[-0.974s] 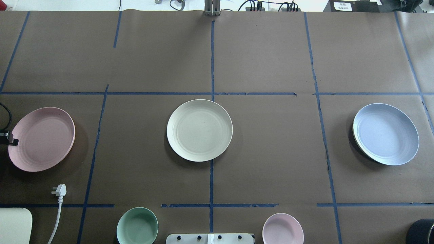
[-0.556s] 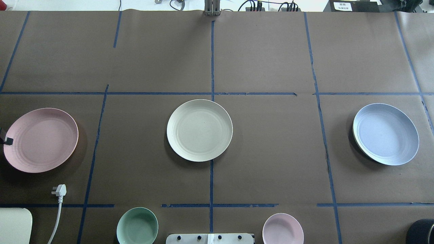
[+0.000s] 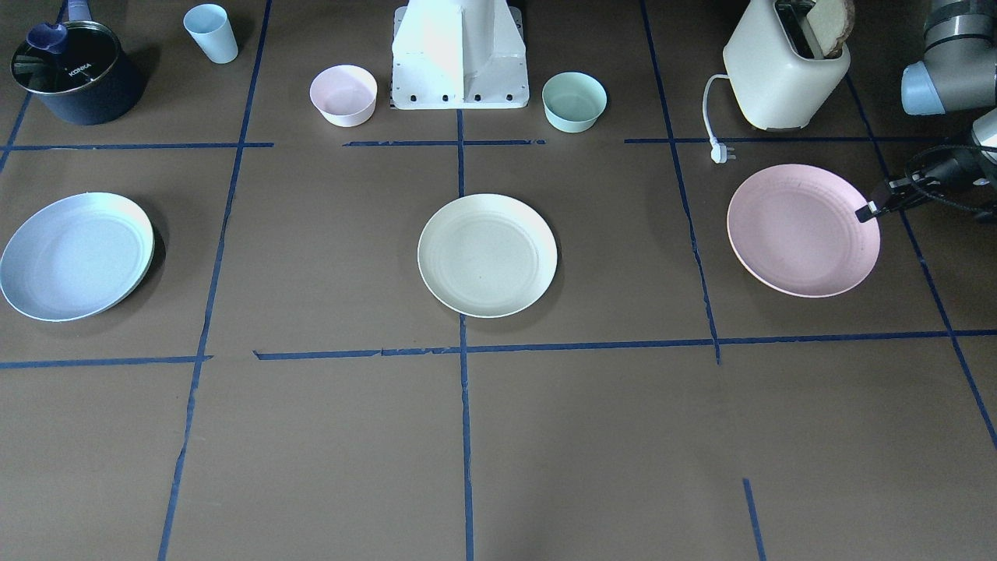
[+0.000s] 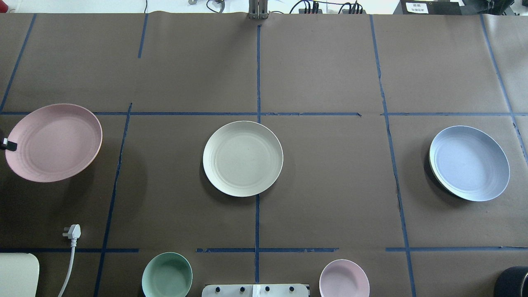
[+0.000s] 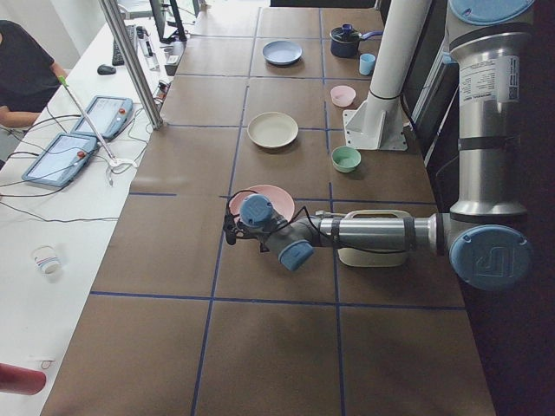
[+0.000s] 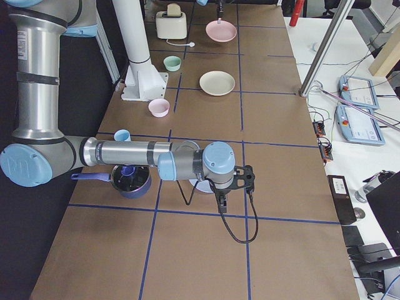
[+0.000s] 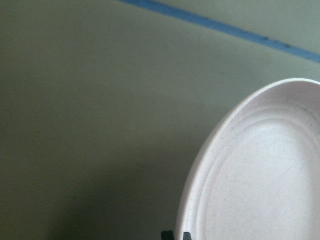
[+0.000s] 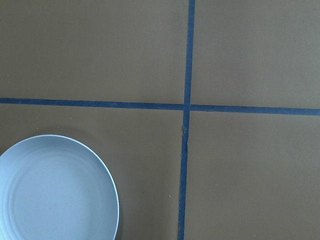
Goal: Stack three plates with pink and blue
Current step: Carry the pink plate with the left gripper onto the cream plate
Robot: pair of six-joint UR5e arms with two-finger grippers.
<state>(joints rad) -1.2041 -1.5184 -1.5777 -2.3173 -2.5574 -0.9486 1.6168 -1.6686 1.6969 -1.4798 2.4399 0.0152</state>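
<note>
Next, I release the pale pink plate from my left gripper atop the cream plate (image 3: 486,251) at the table's middle.
The pale pink plate (image 4: 55,142) hangs above the table at the left, its shadow offset below it. My left gripper (image 4: 8,144) is shut on its left rim; it also shows in the front view (image 3: 867,211), and the left wrist view shows the plate (image 7: 260,175) close up. The cream plate (image 4: 242,158) lies at the table's middle. The light blue plate (image 4: 469,163) lies at the right and shows in the right wrist view (image 8: 55,190). My right gripper (image 6: 231,187) shows only in the right side view, near the blue plate; I cannot tell whether it is open or shut.
A mint-green bowl (image 4: 167,275) and a small pink bowl (image 4: 344,278) stand by the robot base. A toaster (image 3: 783,70) with its white plug (image 4: 73,232) is near the pink plate. A dark pot (image 3: 74,70) and a blue cup (image 3: 211,33) stand at the right.
The pink plate, held at its rim by my left gripper, has risen off the table and moved away from the robot and slightly toward the middle. The other plates have not moved.
</note>
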